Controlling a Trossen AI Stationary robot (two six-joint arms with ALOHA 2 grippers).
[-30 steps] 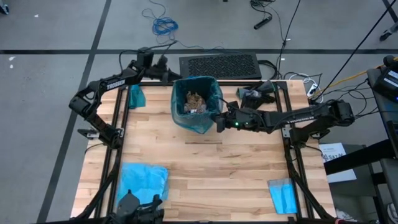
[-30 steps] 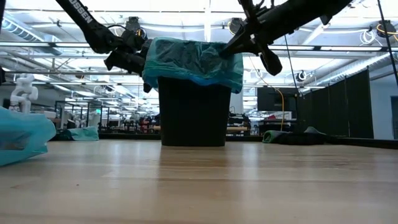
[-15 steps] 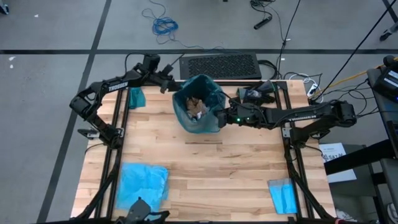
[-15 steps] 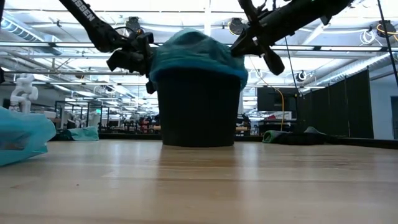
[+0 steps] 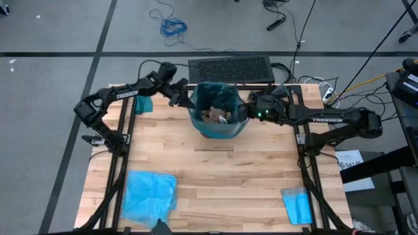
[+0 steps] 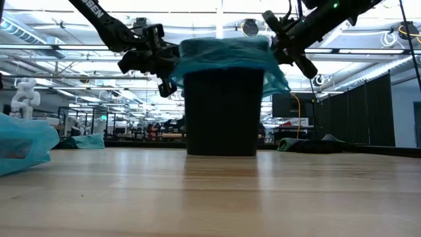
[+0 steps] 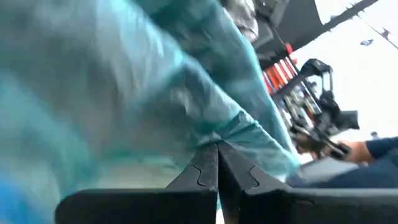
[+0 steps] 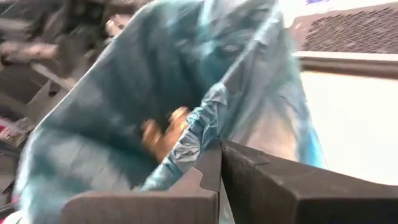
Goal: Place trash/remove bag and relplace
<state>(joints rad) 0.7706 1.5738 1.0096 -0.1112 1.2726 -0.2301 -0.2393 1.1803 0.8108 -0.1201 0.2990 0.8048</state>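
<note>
Next, my left gripper will move away from the dark teal bag and open with nothing in it beside the black bin [image 5: 189,117], lower than the bin's top.
A black bin [image 6: 223,112] stands on its base at the table's far middle, lined with the dark teal bag [image 5: 219,108], whose rim [image 6: 223,52] is folded over the bin's top. Brown and white trash [image 5: 215,116] lies inside the bag. My left gripper [image 5: 189,100] is at the bin's left side and my right gripper [image 5: 243,113] at its right side, each shut on the bag's rim. In the low view, my left gripper [image 6: 166,82] hangs left of the bin and my right gripper [image 6: 293,56] right of it. My left gripper pinches a fold of the bag's rim [image 7: 236,127] on the bin's left side between its two shut fingers, coming nearly level from the table's left. The plastic runs taut from the fingers toward the bin. My right gripper pinches a bunched bit of the bag's rim [image 8: 199,130] on the bin's right side between its two shut fingers. It comes from the table's right, slanting down. The bag stays on the bin.
A lighter sky-blue bag [image 5: 150,192] lies at the near left and a small blue folded cloth [image 5: 297,205] at the near right. Teal plastic [image 5: 144,102] lies far left, dark gloves [image 5: 271,98] far right. A black grille [image 5: 232,68] lies beyond the far edge.
My left gripper has swung toward the bin's left side, and my right gripper has gone from the bin's near right corner toward the far edge. The bin has slid a little toward the table's right. The bag's rim bulged up over the opening and now lies folded over the bin's top, leaving it clear.
</note>
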